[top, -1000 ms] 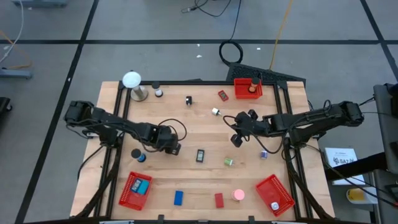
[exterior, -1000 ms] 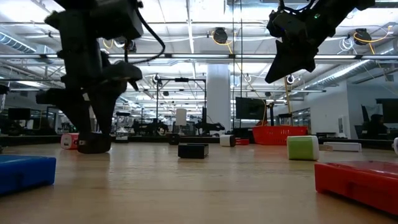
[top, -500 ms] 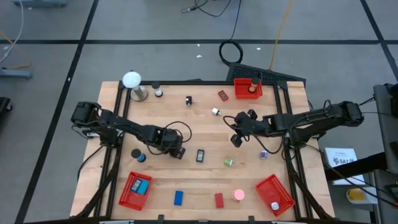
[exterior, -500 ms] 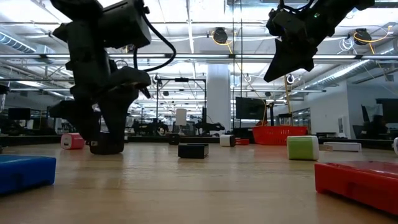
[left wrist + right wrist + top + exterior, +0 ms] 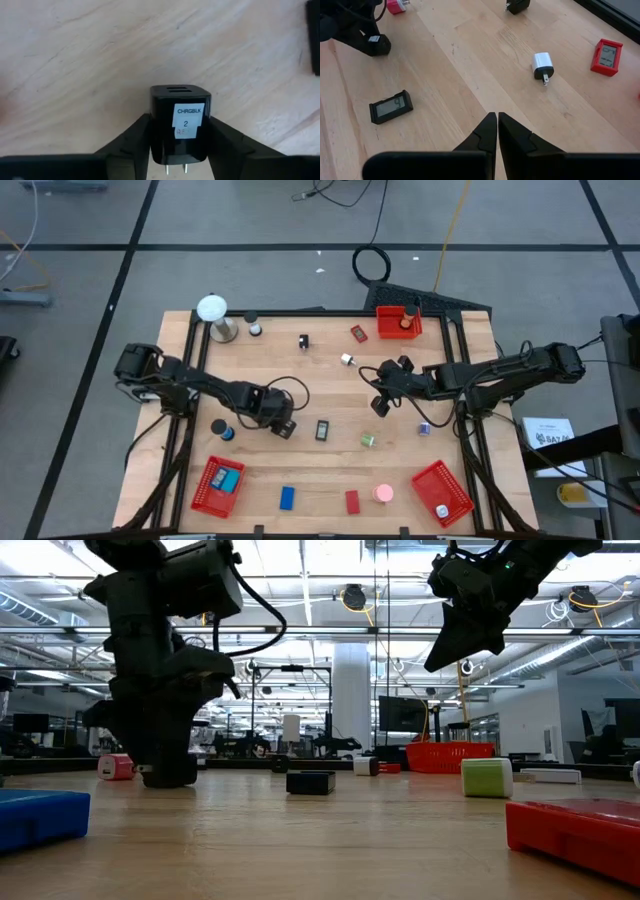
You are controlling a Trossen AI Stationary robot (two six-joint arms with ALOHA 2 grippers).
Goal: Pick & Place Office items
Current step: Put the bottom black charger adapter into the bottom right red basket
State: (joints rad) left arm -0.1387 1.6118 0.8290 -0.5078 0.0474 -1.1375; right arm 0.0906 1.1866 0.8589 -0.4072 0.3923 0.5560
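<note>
My left gripper is going to release the black charger block on the bare wood [image 5: 341, 405] between the black timer and the white charger.
A black charger block [image 5: 180, 125] with a white label lies flat on the wooden table [image 5: 300, 395], label up. My left gripper [image 5: 283, 427] points steeply down at it, left of the table's middle, and is shut on it; in the low view it reaches down to the tabletop [image 5: 165, 775]. My right gripper [image 5: 378, 409] hangs shut and empty above the table's middle right, seen also in the right wrist view [image 5: 496, 116]. Other office items lie around: a black timer [image 5: 322, 430], a green piece [image 5: 368, 440], a white charger [image 5: 542, 65]. My left gripper pinches the charger's two long sides [image 5: 156, 135] between its two fingers [image 5: 135, 145], toward the prong end. The fingers come from above, slanting steeply down, and lie along the block. The charger lies on the table, label side up.
Red mesh baskets stand at the near left [image 5: 219, 485], near right [image 5: 441, 492] and far right [image 5: 398, 322]. A white ball on a metal stand [image 5: 212, 308] is at the far left. A blue cylinder [image 5: 220, 428], blue block [image 5: 288, 497], red block [image 5: 352, 501] and pink piece [image 5: 384, 493] lie nearby.
My left gripper has rolled about its own axis over the charger. Its fingers closed in on the block's sides. The charger has stayed on the table. My right arm has kept still.
</note>
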